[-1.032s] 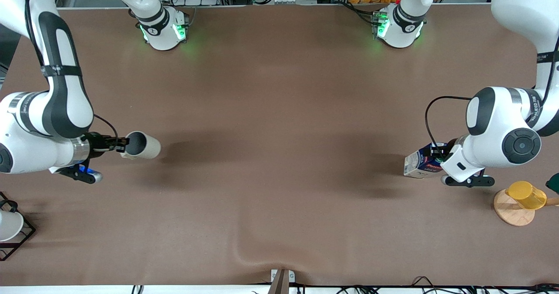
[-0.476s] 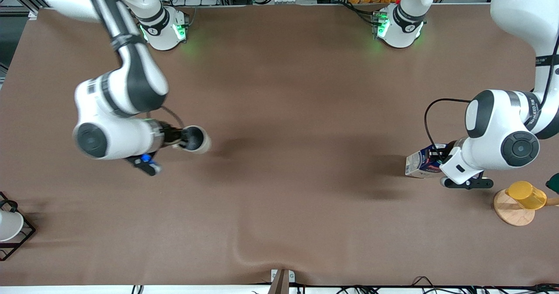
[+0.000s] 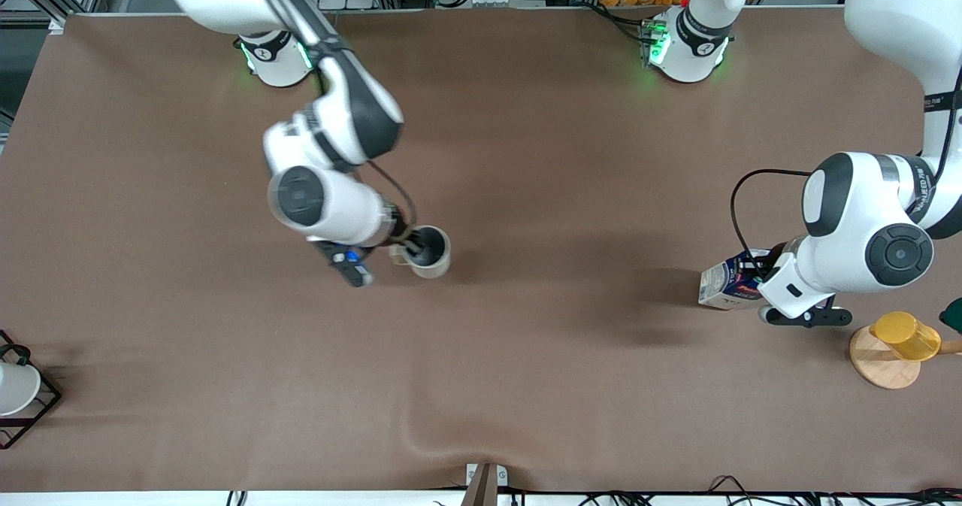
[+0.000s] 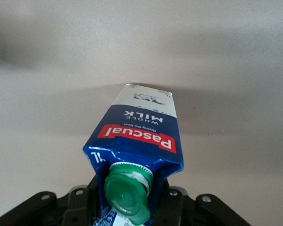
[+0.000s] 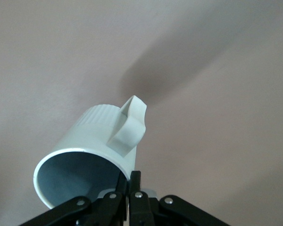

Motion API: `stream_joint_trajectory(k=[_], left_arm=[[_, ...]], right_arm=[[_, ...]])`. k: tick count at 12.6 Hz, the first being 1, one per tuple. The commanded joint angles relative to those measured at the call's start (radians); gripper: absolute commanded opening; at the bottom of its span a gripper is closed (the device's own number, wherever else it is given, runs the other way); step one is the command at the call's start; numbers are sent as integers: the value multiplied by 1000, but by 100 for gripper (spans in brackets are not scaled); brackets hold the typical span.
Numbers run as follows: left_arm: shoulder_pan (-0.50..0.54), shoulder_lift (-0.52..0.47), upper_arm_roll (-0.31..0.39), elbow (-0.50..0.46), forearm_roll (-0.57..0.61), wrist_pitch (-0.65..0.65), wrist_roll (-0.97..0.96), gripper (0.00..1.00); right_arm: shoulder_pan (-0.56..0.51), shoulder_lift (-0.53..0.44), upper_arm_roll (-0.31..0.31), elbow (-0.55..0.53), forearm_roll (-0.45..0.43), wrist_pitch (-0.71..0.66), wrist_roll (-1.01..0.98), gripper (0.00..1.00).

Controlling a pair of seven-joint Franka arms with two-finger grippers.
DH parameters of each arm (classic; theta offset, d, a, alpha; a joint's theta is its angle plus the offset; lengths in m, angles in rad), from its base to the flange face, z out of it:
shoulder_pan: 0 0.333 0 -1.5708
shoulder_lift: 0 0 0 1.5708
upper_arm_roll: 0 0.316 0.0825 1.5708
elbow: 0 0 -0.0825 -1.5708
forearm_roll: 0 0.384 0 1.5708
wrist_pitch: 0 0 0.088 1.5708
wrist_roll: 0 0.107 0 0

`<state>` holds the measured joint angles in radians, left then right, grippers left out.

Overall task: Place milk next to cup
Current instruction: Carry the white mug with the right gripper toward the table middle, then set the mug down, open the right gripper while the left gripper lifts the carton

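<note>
The robot's right gripper will set the cup down on the bare middle of the table (image 3: 482, 280), a bit nearer to the milk.
The cup (image 3: 431, 251) is a white mug with a darker inside. My right gripper (image 3: 409, 249) is shut on its rim and holds it over the middle of the table; in the right wrist view the cup (image 5: 92, 150) shows tilted, its handle up, and the right gripper (image 5: 132, 181) pinches the rim. The milk (image 3: 729, 283), a dark-blue carton, lies tilted in my left gripper (image 3: 755, 269) over the table near the left arm's end. In the left wrist view the milk (image 4: 139, 141) shows its green cap and red label, with the left gripper (image 4: 129, 207) shut on its top.
A yellow cup (image 3: 906, 334) hangs on a wooden mug stand near the left arm's end. A white cup (image 3: 15, 387) sits in a black wire stand at the right arm's end.
My right arm has carried the cup from the right arm's end toward the middle of the table. The left gripper with the milk has barely moved.
</note>
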<state>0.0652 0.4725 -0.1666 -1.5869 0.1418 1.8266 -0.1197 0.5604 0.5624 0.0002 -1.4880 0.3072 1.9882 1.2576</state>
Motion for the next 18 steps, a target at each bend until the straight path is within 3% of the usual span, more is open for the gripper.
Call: stream_joint_trajectory(k=[1,4,11,14,16,18], left_arm=[[1,-11,2,5,-2,-21,15,46],[1,-12,2,5,-4,-23,14,47],[-10,-25,-1,4,-2,-36,17,47],[-13,-40,-56,5,-5,-66,5,46],[-12,-51,-102,7,-1,-92,11,47],[-12,-60,-138,7,-4,-98,5,47]], right_arm=[[48,106,-14,90,20,24,100,0],[76,146,-12,100,23,122,158,0],[101,191,-11,104,75,212,177,0],[102,198,-11,103,75,211,177,1],[105,197,-12,103,61,204,175,100],[110,177,-14,106,37,198,172,100]])
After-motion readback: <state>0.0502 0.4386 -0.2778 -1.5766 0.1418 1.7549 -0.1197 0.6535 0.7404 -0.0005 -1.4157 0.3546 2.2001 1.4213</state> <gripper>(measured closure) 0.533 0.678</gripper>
